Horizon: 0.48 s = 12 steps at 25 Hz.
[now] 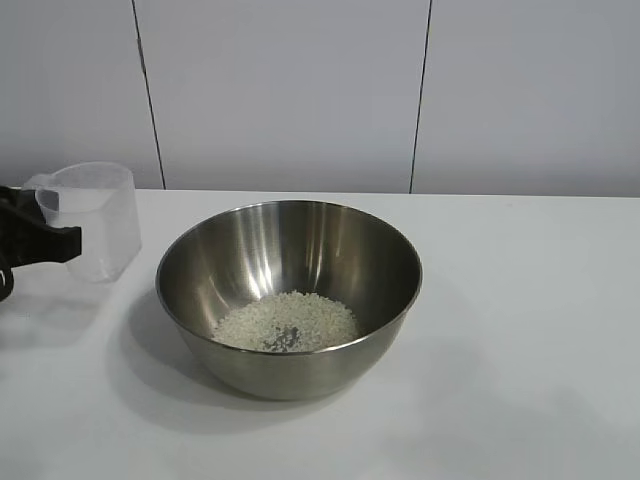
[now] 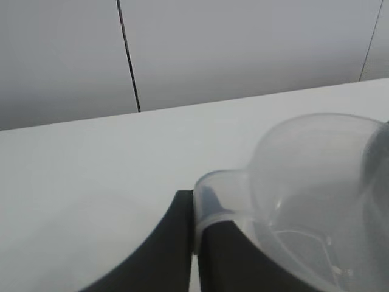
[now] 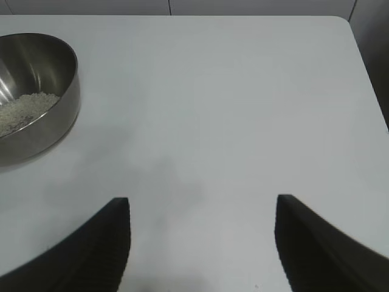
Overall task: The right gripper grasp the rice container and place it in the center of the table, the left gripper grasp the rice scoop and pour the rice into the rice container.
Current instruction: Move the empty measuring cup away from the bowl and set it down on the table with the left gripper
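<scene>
My left gripper is to let go of the rice scoop on the white table (image 1: 110, 350) close beside the shadowed side of the rice container.
The rice container (image 1: 289, 296), a shiny steel bowl, stands near the middle of the white table (image 1: 520, 330) with a pale heap of rice (image 1: 286, 322) in its bottom. It also shows in the right wrist view (image 3: 33, 97). The rice scoop (image 1: 92, 218), a clear plastic cup, is held in the air above the table's far left and looks empty. My left gripper (image 1: 45, 235) is shut on its little side handle (image 2: 209, 204); the cup body (image 2: 316, 194) fills that view's side. My right gripper (image 3: 202, 210) is open and empty above bare table, off to the bowl's side.
A white panelled wall (image 1: 300, 90) runs behind the table. The table's corner and edge (image 3: 349, 27) show in the right wrist view.
</scene>
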{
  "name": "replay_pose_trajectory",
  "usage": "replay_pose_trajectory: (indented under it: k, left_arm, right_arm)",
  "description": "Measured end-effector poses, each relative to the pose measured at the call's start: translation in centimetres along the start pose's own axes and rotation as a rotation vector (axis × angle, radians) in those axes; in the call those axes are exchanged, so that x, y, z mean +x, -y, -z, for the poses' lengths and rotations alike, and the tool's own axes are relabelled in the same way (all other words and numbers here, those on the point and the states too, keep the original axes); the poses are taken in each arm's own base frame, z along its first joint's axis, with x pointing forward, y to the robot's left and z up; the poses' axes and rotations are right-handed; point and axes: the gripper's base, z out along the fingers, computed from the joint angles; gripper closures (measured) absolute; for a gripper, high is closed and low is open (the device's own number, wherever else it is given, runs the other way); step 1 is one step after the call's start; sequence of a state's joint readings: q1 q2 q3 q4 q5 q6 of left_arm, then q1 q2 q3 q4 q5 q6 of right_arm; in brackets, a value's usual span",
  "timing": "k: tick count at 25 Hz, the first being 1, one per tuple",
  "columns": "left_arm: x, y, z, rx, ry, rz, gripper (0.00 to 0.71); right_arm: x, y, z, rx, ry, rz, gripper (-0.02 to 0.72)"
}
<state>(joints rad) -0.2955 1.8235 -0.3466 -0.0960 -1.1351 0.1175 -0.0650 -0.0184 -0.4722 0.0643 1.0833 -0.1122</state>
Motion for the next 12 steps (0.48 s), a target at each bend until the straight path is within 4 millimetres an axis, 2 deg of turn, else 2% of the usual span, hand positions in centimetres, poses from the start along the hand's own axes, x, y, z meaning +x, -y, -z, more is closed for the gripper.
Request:
replay_pose_trajectory:
  k: [7,12]
  left_arm:
    - [1.9,0.1,-1.0,-0.003,-0.067,-0.028,0.704]
    - [2.1,0.2,-2.2,-0.010,-0.066,-0.026,0.704]
  right_arm:
    - [0.0,0.0,0.0,0.000,0.000,0.000,0.240]
    - [0.0,0.0,0.0,0.000,0.000,0.000,0.240]
